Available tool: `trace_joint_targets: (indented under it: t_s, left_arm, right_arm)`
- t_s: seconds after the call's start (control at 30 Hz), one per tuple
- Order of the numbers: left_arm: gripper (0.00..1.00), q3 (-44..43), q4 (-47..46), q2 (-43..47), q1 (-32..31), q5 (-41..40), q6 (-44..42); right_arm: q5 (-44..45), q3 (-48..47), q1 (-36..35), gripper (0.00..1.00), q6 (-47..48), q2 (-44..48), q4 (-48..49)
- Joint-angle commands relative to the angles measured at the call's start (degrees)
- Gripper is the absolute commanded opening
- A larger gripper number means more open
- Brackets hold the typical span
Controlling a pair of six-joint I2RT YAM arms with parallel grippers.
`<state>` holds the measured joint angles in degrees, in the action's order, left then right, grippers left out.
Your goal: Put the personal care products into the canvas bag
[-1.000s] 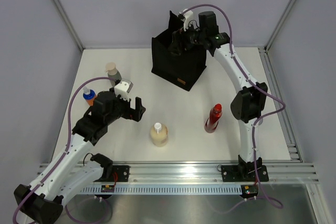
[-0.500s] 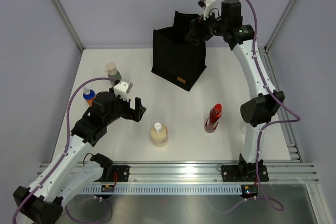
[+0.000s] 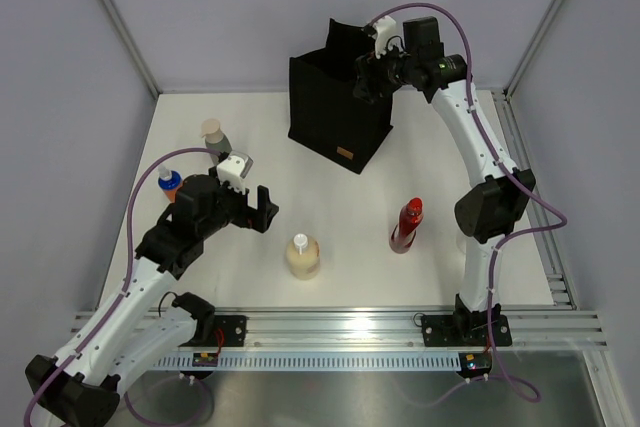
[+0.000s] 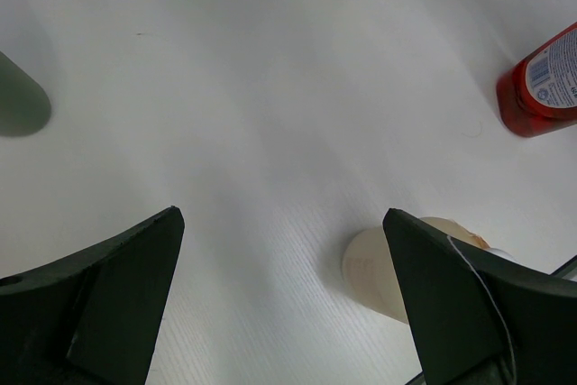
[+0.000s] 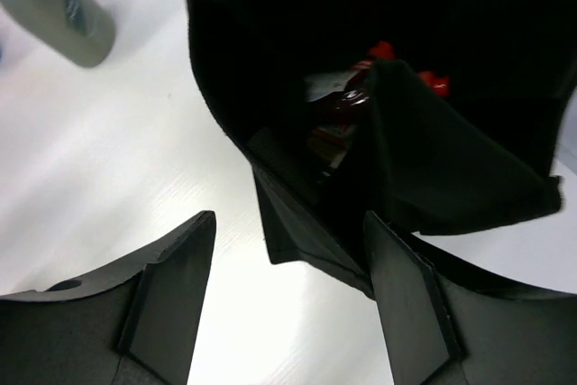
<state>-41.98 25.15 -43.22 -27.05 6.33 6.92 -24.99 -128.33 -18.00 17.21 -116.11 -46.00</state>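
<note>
My left gripper closes next around the body of the beige bottle (image 3: 303, 261) (image 4: 371, 270), just under its white pump.
The canvas bag (image 3: 335, 117) stands upright at the back of the table, black with a tan label. My right gripper (image 3: 367, 77) hovers above its right rim, its jaws closing. In the right wrist view the right gripper (image 5: 288, 290) looks down into the canvas bag (image 5: 424, 169), where red and maroon products (image 5: 347, 96) lie. A beige bottle (image 3: 303, 257) stands just right of my open left gripper (image 3: 262, 209). The left wrist view has the left gripper (image 4: 284, 299) beside the beige bottle (image 4: 374, 272). A red bottle (image 3: 406, 225) stands mid-right.
A grey bottle with a beige cap (image 3: 214, 135) and an orange bottle with a blue cap (image 3: 170, 183) stand at the left, behind the left arm. The grey bottle (image 5: 59, 11) also shows in the right wrist view. Walls and frame posts close in the table.
The right gripper has pulled back and to the right from over the bag's mouth, and its jaws have narrowed. The left arm and the bottles on the table have not moved.
</note>
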Motion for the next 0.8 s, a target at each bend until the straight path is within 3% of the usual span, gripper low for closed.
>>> trace_joint_targets:
  t_s: [0.0, 0.17, 0.33, 0.4, 0.43, 0.5, 0.77]
  left_arm:
    - [0.99, -0.03, -2.91, 0.16, -0.02, 1.93, -0.85]
    - [0.99, -0.04, -2.82, 0.16, -0.02, 2.11, -0.94]
    - [0.99, -0.04, -3.0, 0.42, -0.02, 4.04, -0.94]
    - [0.99, 0.23, -4.31, 0.33, -0.02, 8.23, -0.33]
    - [0.99, 0.4, -4.84, 0.07, -0.11, 9.65, 0.37]
    - [0.99, 0.32, -6.33, -1.07, -0.02, 13.6, 3.27]
    - [0.99, -1.44, -3.53, -0.9, -1.69, 12.05, 11.01]
  right_arm:
    - [8.03, -0.78, -0.28, 0.73, -4.29, 1.51, 3.72]
    - [2.33, -2.01, -0.72, 0.59, -5.87, 0.27, 1.26]
    - [-9.07, 2.64, -0.9, 0.31, -2.37, 4.31, -0.41]
    - [-12.35, 6.15, -0.9, 0.23, -0.95, 7.38, -0.58]
    - [-14.27, 6.86, -0.9, 0.12, -0.69, 8.09, -1.11]
    - [-15.34, 7.92, -0.9, 0.01, -0.95, 9.59, -1.64]
    - [-17.8, 16.96, -0.9, 0.0, -5.34, 17.67, 5.92]
